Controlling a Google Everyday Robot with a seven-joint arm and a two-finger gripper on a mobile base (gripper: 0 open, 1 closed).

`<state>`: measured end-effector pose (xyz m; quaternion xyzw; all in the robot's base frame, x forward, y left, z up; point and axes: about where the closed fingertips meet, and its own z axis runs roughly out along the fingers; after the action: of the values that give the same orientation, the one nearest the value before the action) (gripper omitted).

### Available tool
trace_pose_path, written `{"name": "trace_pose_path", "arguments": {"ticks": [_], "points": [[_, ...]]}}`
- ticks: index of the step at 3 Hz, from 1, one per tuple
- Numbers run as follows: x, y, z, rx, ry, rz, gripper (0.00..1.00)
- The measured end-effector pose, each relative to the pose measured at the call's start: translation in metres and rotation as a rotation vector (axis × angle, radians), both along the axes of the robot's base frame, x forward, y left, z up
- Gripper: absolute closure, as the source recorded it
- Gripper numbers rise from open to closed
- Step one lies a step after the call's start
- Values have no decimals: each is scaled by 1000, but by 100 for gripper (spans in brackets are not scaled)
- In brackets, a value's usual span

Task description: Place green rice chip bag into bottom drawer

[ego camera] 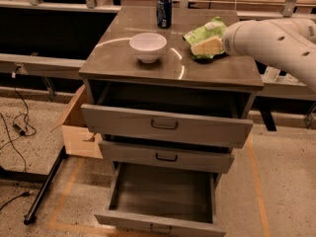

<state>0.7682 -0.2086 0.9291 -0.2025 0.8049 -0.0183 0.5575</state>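
Observation:
My gripper closes next on the middle (205, 38) of the cabinet-top green rice chip bag.
The green rice chip bag (205, 32) lies on the right rear part of the cabinet top (148, 73). It is light green with white patches. My gripper (206, 47) comes in from the right on a thick white arm and sits over the bag's front edge. Its pale fingers (207, 46) partly cover the bag. The bottom drawer (163, 191) is pulled far out and shows an empty grey box. The two upper drawers are also pulled out a little.
A white bowl (147, 46) stands in the middle of the cabinet top. A dark blue can (164, 11) stands at the back. A cardboard box (79, 127) sits on the floor to the left. Cables (15, 117) lie on the floor at far left.

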Motion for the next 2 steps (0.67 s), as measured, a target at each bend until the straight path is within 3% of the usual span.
{"name": "trace_pose_path", "arguments": {"ticks": [2], "points": [[65,20,-10,5,-77,-39,0]]}}
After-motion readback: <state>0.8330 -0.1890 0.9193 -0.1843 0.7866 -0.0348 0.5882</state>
